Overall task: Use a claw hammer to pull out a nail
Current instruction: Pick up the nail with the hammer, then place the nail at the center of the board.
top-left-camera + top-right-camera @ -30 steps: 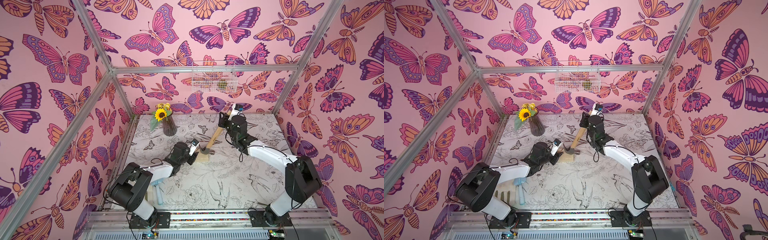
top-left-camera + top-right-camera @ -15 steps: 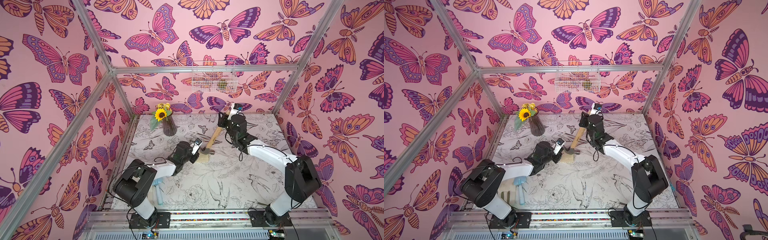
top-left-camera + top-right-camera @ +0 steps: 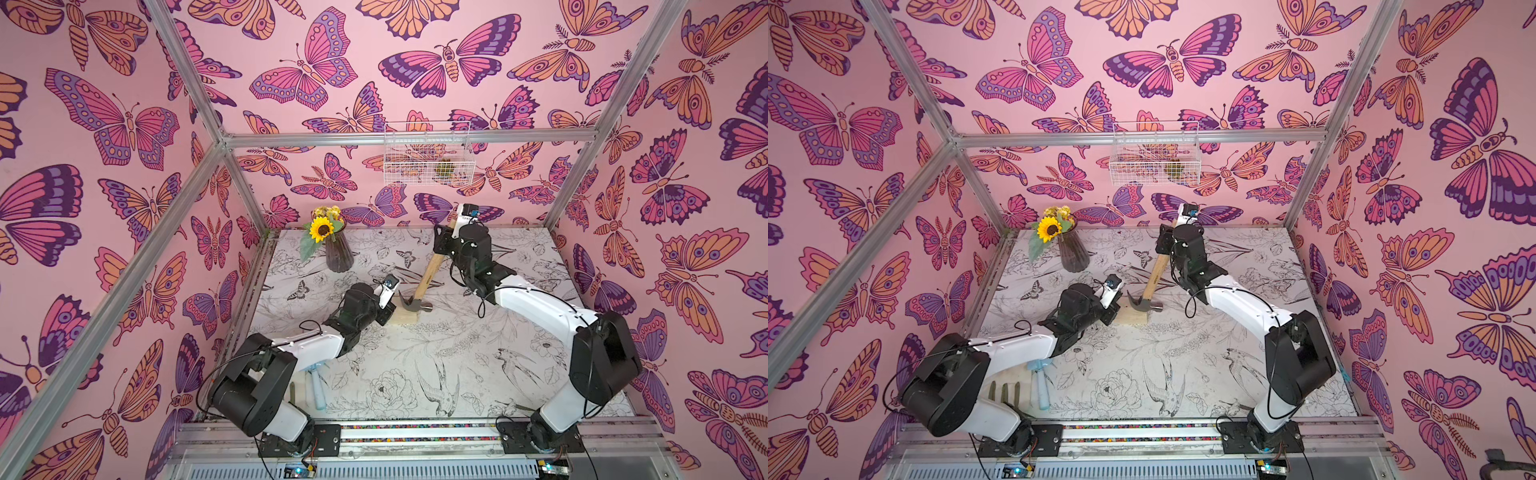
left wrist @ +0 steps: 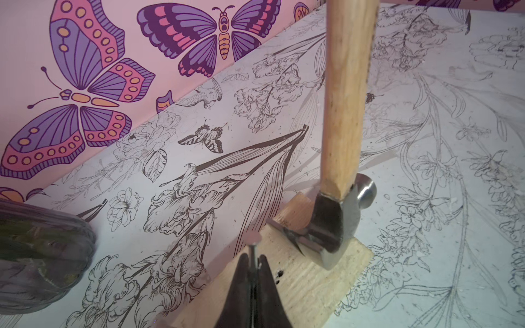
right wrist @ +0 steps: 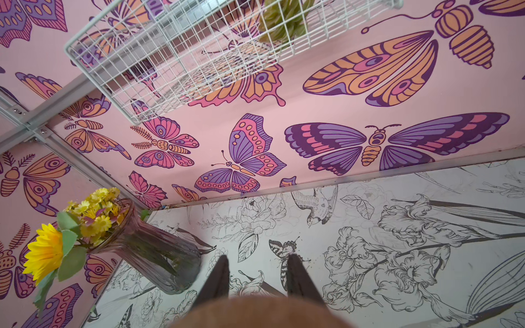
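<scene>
The nail, now held at the block's edge, will be released by my left gripper on the table (image 3: 390, 349) between the wooden block and the big drawn rose.
The claw hammer (image 3: 430, 270) leans up from a pale wooden block (image 3: 405, 318) in both top views. Its grey head (image 4: 332, 227) rests on the block (image 4: 312, 281), with the forked claw toward the nail. My right gripper (image 3: 445, 243) is shut on the far end of the wooden handle (image 3: 1156, 274), which shows as a brown blur (image 5: 255, 312) between the fingers (image 5: 224, 267). My left gripper (image 4: 252, 262) is shut on the nail (image 4: 253, 245) at the block's edge. The nail head stands just beyond the fingertips; the lower shaft is hidden.
A glass vase with a sunflower (image 3: 338, 253) stands at the back left, close to my left arm. A pale-blue trowel (image 3: 318, 386) and a small fork tool (image 3: 1005, 392) lie by the left arm's base. A white wire basket (image 3: 428, 158) hangs on the back wall.
My left gripper has shut on the nail at the block's edge. The hammer and the right arm have hardly moved.
</scene>
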Robot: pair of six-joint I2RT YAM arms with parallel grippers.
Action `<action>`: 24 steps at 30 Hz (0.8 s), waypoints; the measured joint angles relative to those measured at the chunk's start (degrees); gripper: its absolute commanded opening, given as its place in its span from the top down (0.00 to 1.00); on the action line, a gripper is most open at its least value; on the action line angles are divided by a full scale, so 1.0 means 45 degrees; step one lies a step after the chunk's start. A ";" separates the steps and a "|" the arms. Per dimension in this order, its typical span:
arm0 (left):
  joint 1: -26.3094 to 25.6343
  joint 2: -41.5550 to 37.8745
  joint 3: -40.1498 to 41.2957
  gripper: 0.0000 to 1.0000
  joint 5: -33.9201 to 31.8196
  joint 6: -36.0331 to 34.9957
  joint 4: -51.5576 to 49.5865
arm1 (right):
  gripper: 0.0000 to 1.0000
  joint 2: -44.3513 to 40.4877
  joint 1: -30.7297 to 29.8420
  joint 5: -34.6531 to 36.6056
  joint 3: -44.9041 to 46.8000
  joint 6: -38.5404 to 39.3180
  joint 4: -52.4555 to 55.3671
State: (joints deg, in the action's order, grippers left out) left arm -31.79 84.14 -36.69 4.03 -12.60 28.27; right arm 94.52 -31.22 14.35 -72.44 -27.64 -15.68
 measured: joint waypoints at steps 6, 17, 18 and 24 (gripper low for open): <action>-0.0053 -0.2093 0.1083 1.00 0.0151 0.3478 -0.1064 | 1.00 0.0049 -0.0165 0.0063 -0.0389 0.0418 0.0651; -0.1588 -0.2443 0.3599 1.00 0.0457 1.0074 -0.2735 | 1.00 0.0933 -0.2025 0.1627 -0.2239 0.2696 0.2137; -0.1608 -0.2152 0.3604 1.00 0.0481 1.0414 -0.2783 | 1.00 0.1030 -0.2176 0.1753 -0.2385 0.2851 0.2210; -0.1608 -0.0957 0.3356 0.89 0.0500 1.1589 -0.2720 | 1.00 0.1287 -0.2623 0.2273 -0.2793 0.3376 0.2399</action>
State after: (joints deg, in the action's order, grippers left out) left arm -39.03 79.83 -21.58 6.28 39.55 16.03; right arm 100.31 -43.03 24.58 -85.01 -12.45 -4.89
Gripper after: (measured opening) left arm 0.072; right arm 0.345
